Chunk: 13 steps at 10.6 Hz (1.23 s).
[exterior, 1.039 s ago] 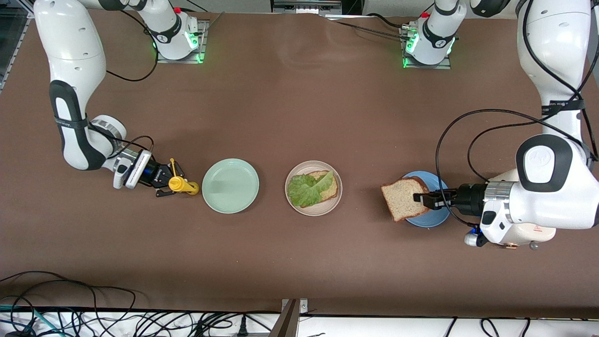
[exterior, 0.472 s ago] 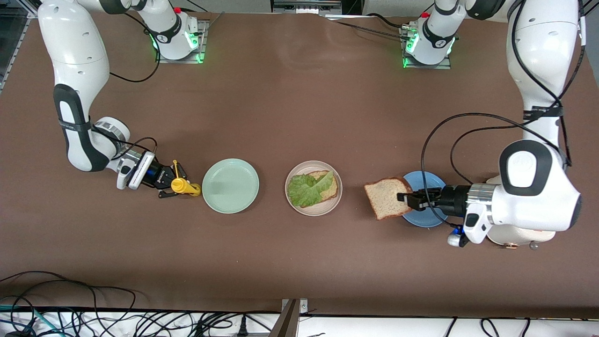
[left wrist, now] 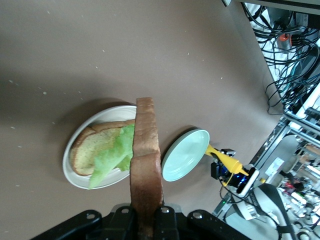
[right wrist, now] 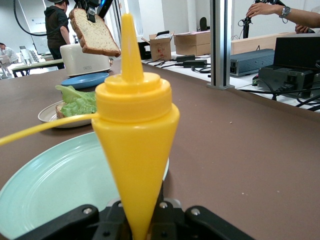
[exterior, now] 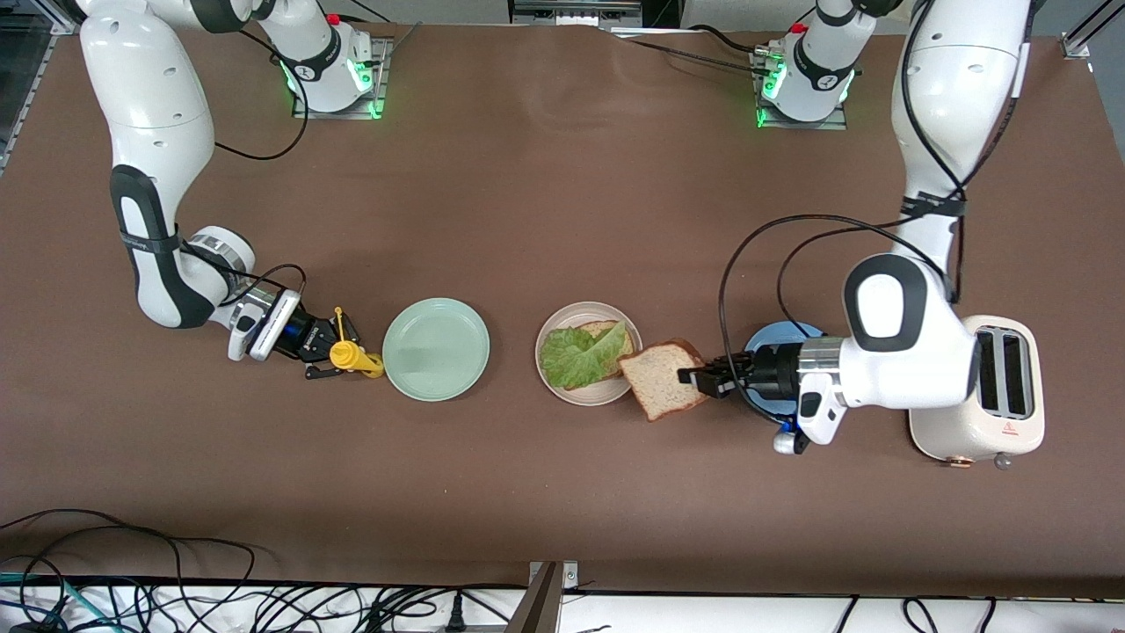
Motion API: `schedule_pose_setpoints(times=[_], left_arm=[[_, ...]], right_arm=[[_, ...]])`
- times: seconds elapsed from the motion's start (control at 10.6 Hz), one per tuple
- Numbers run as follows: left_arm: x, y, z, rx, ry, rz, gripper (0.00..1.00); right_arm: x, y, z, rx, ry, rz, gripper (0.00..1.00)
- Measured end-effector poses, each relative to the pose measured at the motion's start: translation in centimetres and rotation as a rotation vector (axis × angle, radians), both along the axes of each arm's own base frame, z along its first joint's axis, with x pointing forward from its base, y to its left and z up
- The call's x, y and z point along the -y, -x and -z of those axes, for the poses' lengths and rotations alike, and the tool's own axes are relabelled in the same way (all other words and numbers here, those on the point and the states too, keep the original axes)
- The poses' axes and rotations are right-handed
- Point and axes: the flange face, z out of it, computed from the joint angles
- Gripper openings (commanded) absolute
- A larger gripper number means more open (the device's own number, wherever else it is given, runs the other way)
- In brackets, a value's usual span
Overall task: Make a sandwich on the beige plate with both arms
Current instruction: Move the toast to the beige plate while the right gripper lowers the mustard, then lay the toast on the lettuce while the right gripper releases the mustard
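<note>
I will let go of the bread slice in my left gripper on top of the green lettuce leaf point(exterior: 593, 368) point(left wrist: 113, 151) on the beige plate.
The beige plate point(exterior: 584, 397) lies mid-table with a bread slice point(exterior: 615, 345) and a green lettuce leaf point(exterior: 576, 356) on it. My left gripper point(exterior: 694, 378) is shut on a second bread slice point(exterior: 664, 391), held in the air over the plate's edge toward the left arm's end. In the left wrist view this slice point(left wrist: 146, 150) stands edge-on between the fingers of the left gripper point(left wrist: 146, 222), above the plate point(left wrist: 70, 170). My right gripper point(exterior: 330, 352) is shut on a yellow squeeze bottle point(exterior: 352, 356). The bottle point(right wrist: 135, 130) fills the right wrist view.
A mint-green plate point(exterior: 435, 349) lies between the bottle and the beige plate. A blue plate point(exterior: 773, 338) sits partly under the left arm. A cream toaster point(exterior: 989, 391) stands at the left arm's end. Cables run along the table edge nearest the camera.
The left arm has carried the bread slice from over the blue plate to the beige plate's edge, uncovering the toaster. The right gripper with the bottle has crept slightly toward the mint plate.
</note>
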Motion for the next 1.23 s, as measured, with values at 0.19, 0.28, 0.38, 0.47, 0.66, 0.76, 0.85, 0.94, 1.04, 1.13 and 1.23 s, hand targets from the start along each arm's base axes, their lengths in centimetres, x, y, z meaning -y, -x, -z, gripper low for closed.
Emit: schedule_pose_setpoints(times=[0.19,0.28,0.38,0.47,0.66,0.76,0.85,0.94,1.04,1.13,1.23], left_arm=[[1.3,1.0,0.6,-0.004,0.044,-0.080,0.00],[2.5,1.7,1.3,-0.005,0.065,-0.106,0.00],[3.7,2.4,2.2,0.000,0.074,-0.121,0.00],[4.7,3.1,3.1,0.001,0.068,-0.137,0.00],[6.7,4.0,4.0,0.014,0.073,-0.169,0.00],[7.5,4.5,4.4,0.022,0.076,-0.180,0.00],[8.2,5.0,4.9,0.025,0.081,-0.189,0.00],[8.6,5.5,5.5,0.027,0.084,-0.187,0.00],[8.9,6.0,6.1,0.022,0.081,-0.178,0.00],[9.2,6.4,6.5,0.017,0.075,-0.172,0.00],[9.7,6.8,6.8,0.015,0.070,-0.169,0.00]], right_arm=[[1.0,-0.3,-0.3,0.017,0.026,-0.008,0.00],[1.9,-0.5,-0.7,0.021,0.054,-0.009,0.00],[2.7,-0.6,-1.1,0.024,0.078,-0.007,0.00],[3.1,-0.6,-1.2,0.024,0.089,-0.007,0.00],[3.2,-0.6,-1.2,0.024,0.090,-0.007,1.00],[3.4,-0.4,-1.1,0.019,0.101,-0.006,1.00],[3.6,-0.2,-0.7,0.010,0.112,-0.003,1.00],[3.6,-0.1,-0.6,0.007,0.114,-0.001,1.00],[3.7,-0.2,-0.8,0.010,0.116,0.000,1.00],[3.8,-0.3,-1.1,0.014,0.124,0.004,1.00],[4.1,-0.4,-1.6,0.019,0.142,0.002,1.00]])
